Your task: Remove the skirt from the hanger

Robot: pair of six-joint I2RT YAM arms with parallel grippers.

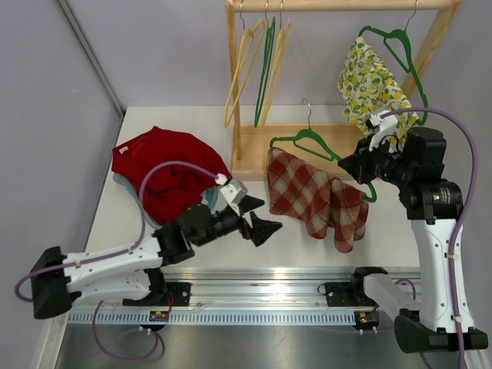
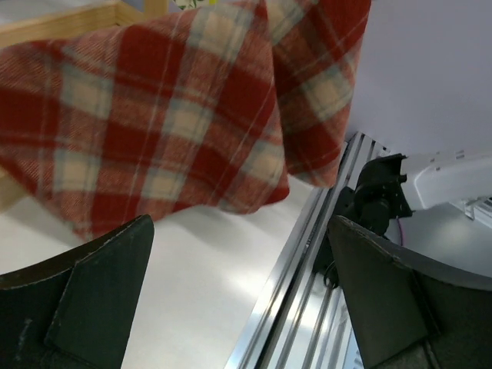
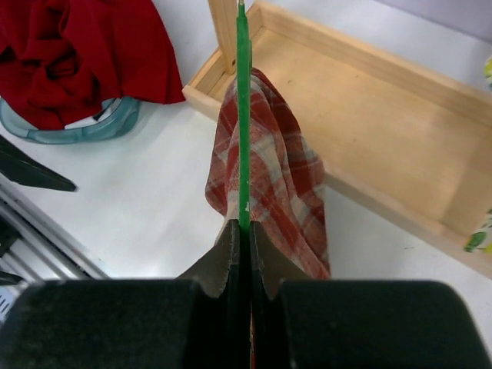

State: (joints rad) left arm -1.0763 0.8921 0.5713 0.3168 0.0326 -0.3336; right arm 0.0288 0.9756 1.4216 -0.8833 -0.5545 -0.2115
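My left gripper closes next on the middle of the plaid skirt (image 1: 304,197) (image 2: 184,138), on the fabric that hangs below the loose end of the green hanger.
A red and cream plaid skirt (image 1: 315,196) hangs from a green hanger (image 1: 311,142) held above the table, its hem clear of the tabletop. My right gripper (image 1: 361,171) is shut on the hanger's right end; in the right wrist view the green hanger bar (image 3: 244,115) runs straight out from between my closed fingers (image 3: 227,257), with the skirt (image 3: 269,169) draped below. My left gripper (image 1: 257,219) is open and empty, just left of the skirt's lower edge. In the left wrist view the skirt (image 2: 169,115) fills the top, above and beyond my fingers (image 2: 92,292).
A wooden rack (image 1: 338,8) with a tray base (image 1: 254,157) stands behind, holding yellow and green hangers (image 1: 257,61) and a lemon-print garment (image 1: 373,81). A red cloth (image 1: 169,173) lies in a basket at the left. The metal rail (image 1: 261,296) runs along the near edge.
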